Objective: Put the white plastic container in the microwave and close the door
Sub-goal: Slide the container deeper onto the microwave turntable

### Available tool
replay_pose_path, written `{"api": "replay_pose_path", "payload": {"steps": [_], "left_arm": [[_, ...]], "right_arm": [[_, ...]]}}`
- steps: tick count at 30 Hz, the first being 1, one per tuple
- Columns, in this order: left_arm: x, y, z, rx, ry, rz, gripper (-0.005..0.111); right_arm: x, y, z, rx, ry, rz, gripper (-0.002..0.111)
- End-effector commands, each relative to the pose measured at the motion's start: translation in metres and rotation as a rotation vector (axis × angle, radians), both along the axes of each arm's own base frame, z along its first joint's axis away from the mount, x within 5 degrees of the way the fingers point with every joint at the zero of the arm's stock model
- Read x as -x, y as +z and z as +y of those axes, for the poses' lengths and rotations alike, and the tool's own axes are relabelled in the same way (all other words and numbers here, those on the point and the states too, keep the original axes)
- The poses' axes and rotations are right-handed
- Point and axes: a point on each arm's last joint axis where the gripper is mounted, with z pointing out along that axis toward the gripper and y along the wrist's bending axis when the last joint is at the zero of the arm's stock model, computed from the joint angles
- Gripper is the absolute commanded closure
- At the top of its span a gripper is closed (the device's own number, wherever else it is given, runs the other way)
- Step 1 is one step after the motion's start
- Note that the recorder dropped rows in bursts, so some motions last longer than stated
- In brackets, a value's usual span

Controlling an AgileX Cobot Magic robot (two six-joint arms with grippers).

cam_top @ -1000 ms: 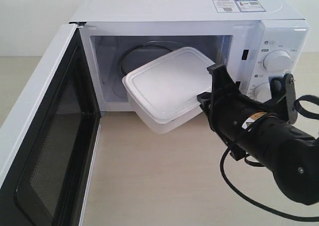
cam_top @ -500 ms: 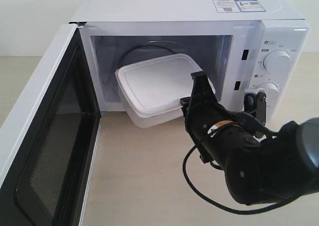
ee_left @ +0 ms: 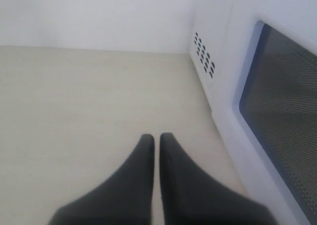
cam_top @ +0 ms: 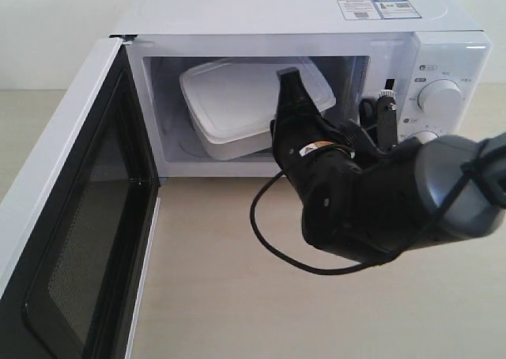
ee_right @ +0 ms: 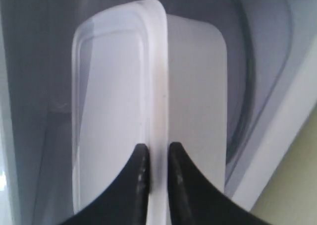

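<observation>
I am to lay the white plastic container flat on the turntable, deeper inside the microwave's cavity (cam_top: 247, 115) (ee_right: 171, 103). Next, my right gripper lets go of it there.
The white plastic container (cam_top: 237, 106) hangs tilted inside the cavity of the white microwave (cam_top: 277, 15), held by its rim. My right gripper (ee_right: 157, 148) is shut on that rim, one black finger on the lid side and one on the wall side of the container (ee_right: 119, 101). The black right arm (cam_top: 356, 193) reaches into the opening and hides the gripper's tips in the exterior view. The door (cam_top: 71, 217) stands wide open at the left, its dark mesh window facing inward. My left gripper (ee_left: 156, 138) is shut on nothing over the bare tabletop, beside the door (ee_left: 277, 111).
Two round dials (cam_top: 439, 96) sit on the microwave's right panel, close to the right arm's cable. The turntable's ring (ee_right: 247, 71) shows behind the container. The beige tabletop (cam_top: 221, 296) stretches in front of the microwave.
The right arm has carried the container up and leftward from the cavity's mouth to inside the microwave. The door and the left gripper have not moved.
</observation>
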Motion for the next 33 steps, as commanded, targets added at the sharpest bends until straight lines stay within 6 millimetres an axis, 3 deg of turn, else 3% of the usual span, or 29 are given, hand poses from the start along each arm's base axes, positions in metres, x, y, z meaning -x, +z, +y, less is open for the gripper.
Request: {"api": "replay_pose_path", "payload": {"steps": [1,10,17,28,33], "left_arm": [[0.000,0.000,0.000,-0.006,-0.003,-0.006,0.102],[0.000,0.000,0.000,-0.006,-0.003,-0.006,0.102],[0.000,0.000,0.000,-0.006,-0.003,-0.006,0.102],[0.000,0.000,0.000,-0.006,-0.003,-0.006,0.102],[0.000,0.000,0.000,-0.006,-0.003,-0.006,0.102]], "right_arm": [[-0.014,0.000,0.014,0.021,0.004,-0.020,0.108],[-0.042,-0.003,0.001,0.021,-0.028,0.023,0.108],[-0.046,-0.004,-0.005,0.027,-0.044,0.029,0.108],[-0.071,-0.002,0.017,-0.006,-0.035,-0.010,0.108],[-0.069,-0.009,0.020,0.058,0.010,0.029,0.108]]}}
